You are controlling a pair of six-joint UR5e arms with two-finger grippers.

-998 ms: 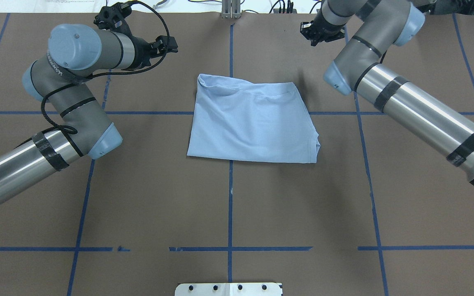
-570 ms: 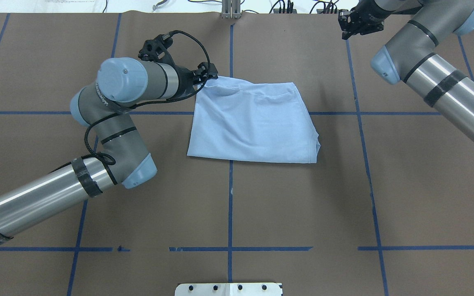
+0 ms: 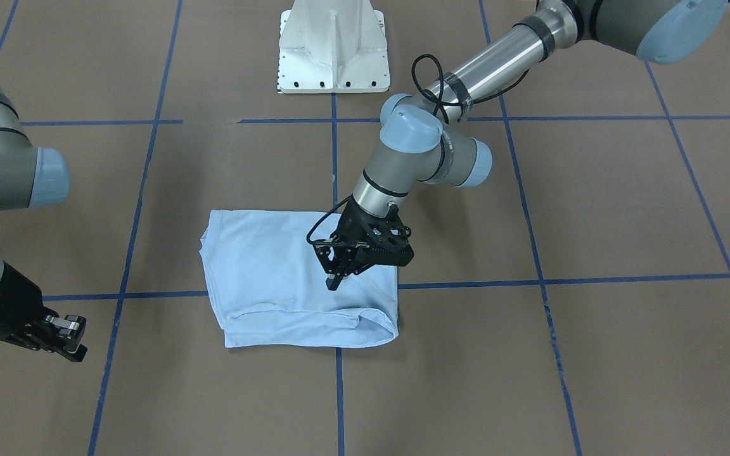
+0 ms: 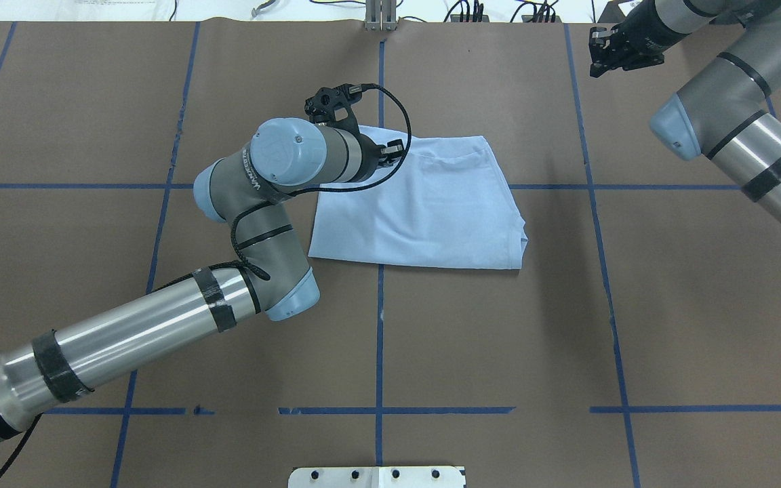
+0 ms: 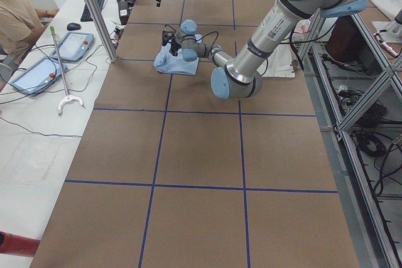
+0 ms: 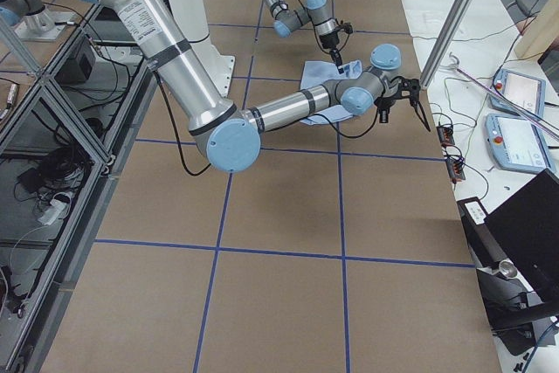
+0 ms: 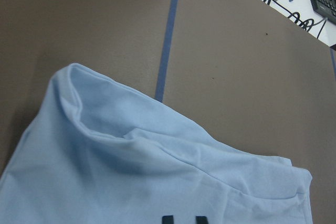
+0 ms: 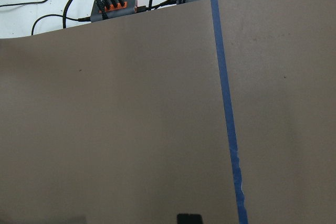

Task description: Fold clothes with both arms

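Note:
My left gripper is going to move outward over the rolled fold on the T-shirt's far part (image 7: 130,109), close to the line of blue tape, without holding the cloth.
The light blue T-shirt (image 4: 431,203) lies folded in a rough rectangle on the brown table, with a rolled fold along its far edge (image 3: 301,329). Collar, label and print are hidden. My left gripper (image 4: 390,150) hangs fingers-down over the shirt's far left part (image 3: 334,278). Its two fingertips (image 7: 167,219) show slightly apart at the bottom of the left wrist view, above the cloth (image 7: 131,171); I cannot tell if they touch it. My right gripper (image 4: 611,57) is away from the shirt at the far right, empty (image 3: 70,335). It shows as one dark tip in its wrist view (image 8: 189,219).
The white pedestal base (image 3: 333,44) stands at the robot's side of the table (image 4: 377,476). Blue tape lines (image 4: 379,325) cross the brown paper. Power strips with cables (image 8: 113,1) lie along the far edge. An operator (image 5: 16,4) sits beside tablets there.
My left arm has swung right from the table's far left, bringing its gripper over the shirt's far left corner. My right arm has drawn back toward the far right corner.

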